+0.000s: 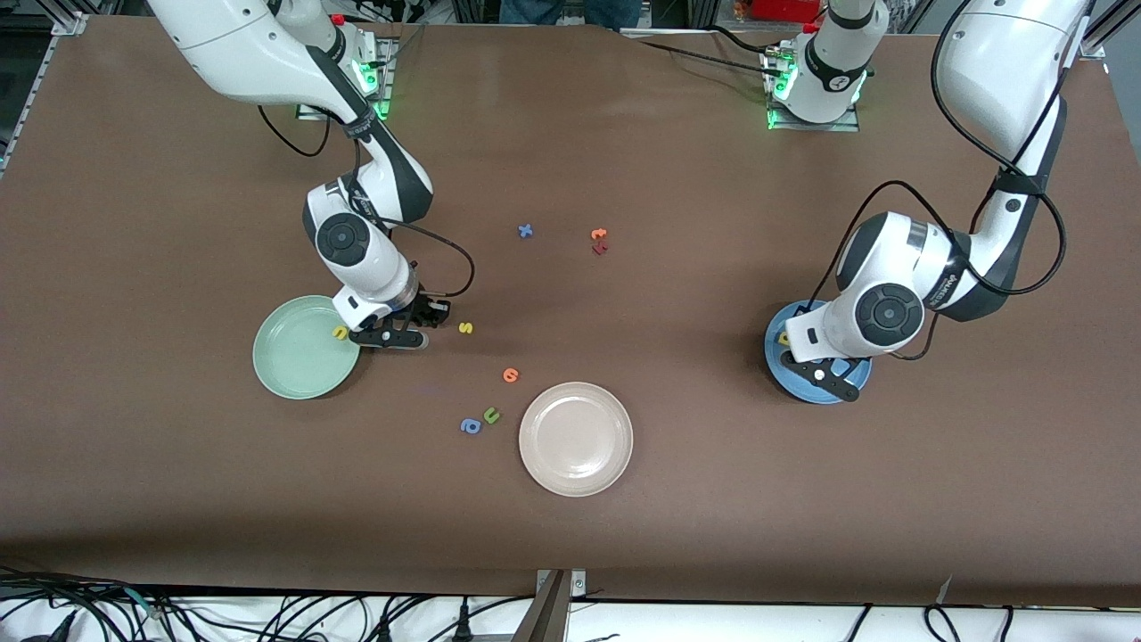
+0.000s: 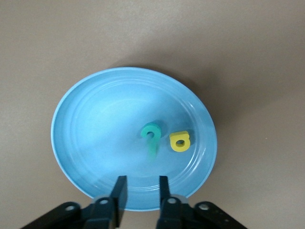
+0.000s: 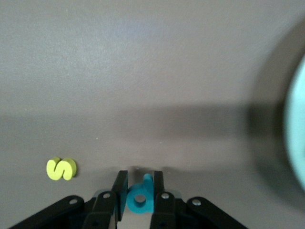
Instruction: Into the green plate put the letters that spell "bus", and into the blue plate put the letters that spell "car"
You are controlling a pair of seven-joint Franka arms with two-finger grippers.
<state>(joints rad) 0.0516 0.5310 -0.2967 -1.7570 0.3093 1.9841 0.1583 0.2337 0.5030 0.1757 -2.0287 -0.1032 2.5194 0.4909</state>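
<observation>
My right gripper will let go of the teal b in the green plate [image 1: 300, 331] beside the yellow u, toward the arm bases.
My right gripper [image 1: 389, 338] [image 3: 139, 183] is low at the table beside the green plate [image 1: 294, 366] [image 3: 299, 138], shut on the teal b [image 3: 139, 196]. A yellow u [image 1: 340, 333] lies in that plate. The yellow s [image 1: 464, 328] [image 3: 61, 169] lies on the table just past the gripper, away from the plate. My left gripper [image 1: 824, 370] [image 2: 142, 188] hangs open and empty over the blue plate [image 1: 844, 389] [image 2: 95, 124]. In that plate are the yellow a [image 1: 784, 338] [image 2: 180, 141], the teal c [image 2: 151, 129] and a thin, blurred teal piece [image 2: 152, 149] right beside the c.
A beige-pink plate [image 1: 576, 437] sits nearer the front camera, mid-table. An orange letter [image 1: 510, 374], an olive u [image 1: 491, 415] and a blue a [image 1: 470, 426] lie between it and the green plate. A blue x [image 1: 525, 231], an orange letter [image 1: 599, 234] and a red letter [image 1: 600, 249] lie mid-table toward the bases.
</observation>
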